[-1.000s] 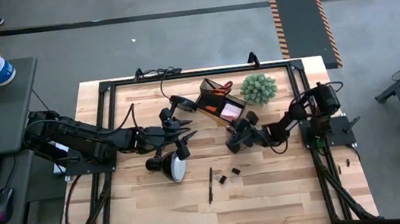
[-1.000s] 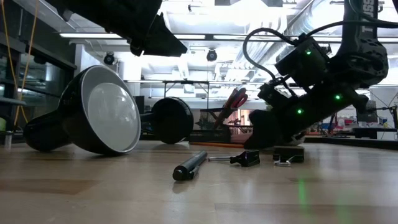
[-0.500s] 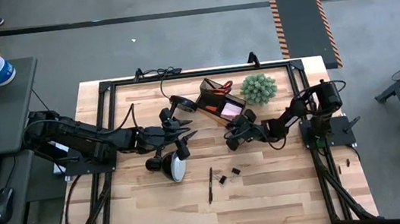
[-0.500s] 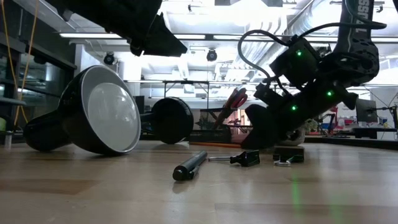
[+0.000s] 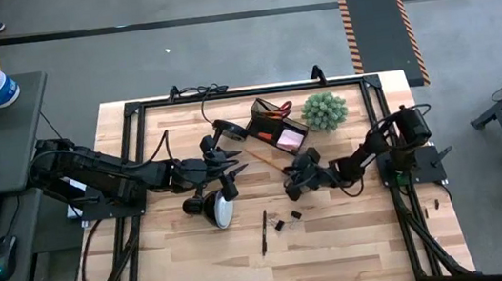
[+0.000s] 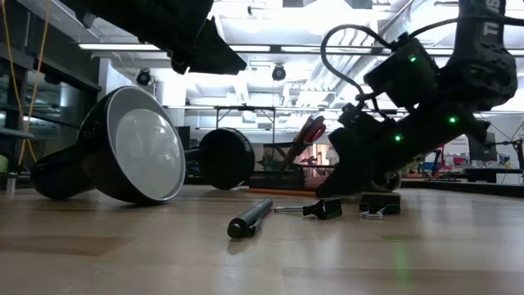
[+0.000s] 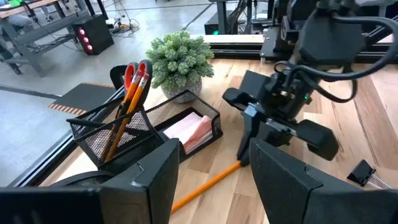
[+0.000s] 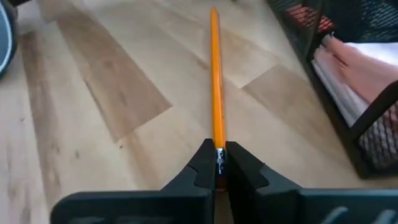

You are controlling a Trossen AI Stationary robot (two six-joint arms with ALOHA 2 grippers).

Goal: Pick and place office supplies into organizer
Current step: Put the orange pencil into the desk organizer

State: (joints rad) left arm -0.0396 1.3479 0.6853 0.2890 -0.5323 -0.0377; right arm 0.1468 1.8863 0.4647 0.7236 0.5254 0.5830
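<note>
The orange pencil in my right gripper needs to end up inside the organizer, not on the bare wood (image 5: 285,159) (image 8: 280,121) beside it.
The dark mesh organizer (image 5: 275,130) stands at the table's far middle. Orange-handled scissors and pencils (image 7: 132,79) stand in its cup, and a pink sticky-note pad (image 7: 188,129) lies in its tray. My right gripper (image 5: 292,182) is low, just on the near side of the organizer, shut on a loose orange pencil (image 5: 263,151). My left gripper (image 7: 214,180) is open and empty above the table, left of the organizer, over the lamp. A black pen (image 5: 264,233) and two binder clips (image 5: 287,220) lie on the table nearer the front. My right gripper pinches the pencil's metal-ferrule end (image 8: 218,157) between its two fingertips. The fingers lie along the pencil, coming low from the table's right and near side. The pencil runs straight ahead of them toward the far left, close to the wood; whether its tip (image 8: 213,11) rests there I cannot tell.
A black desk lamp (image 5: 215,208) lies on its side left of centre, its base (image 5: 227,129) behind it. A green spiky plant ball (image 5: 324,110) stands right of the organizer. A black frame (image 5: 132,112) borders the table.
My right gripper has shifted a little toward the table's near edge, staying low beside the organizer and shut on the pencil.
</note>
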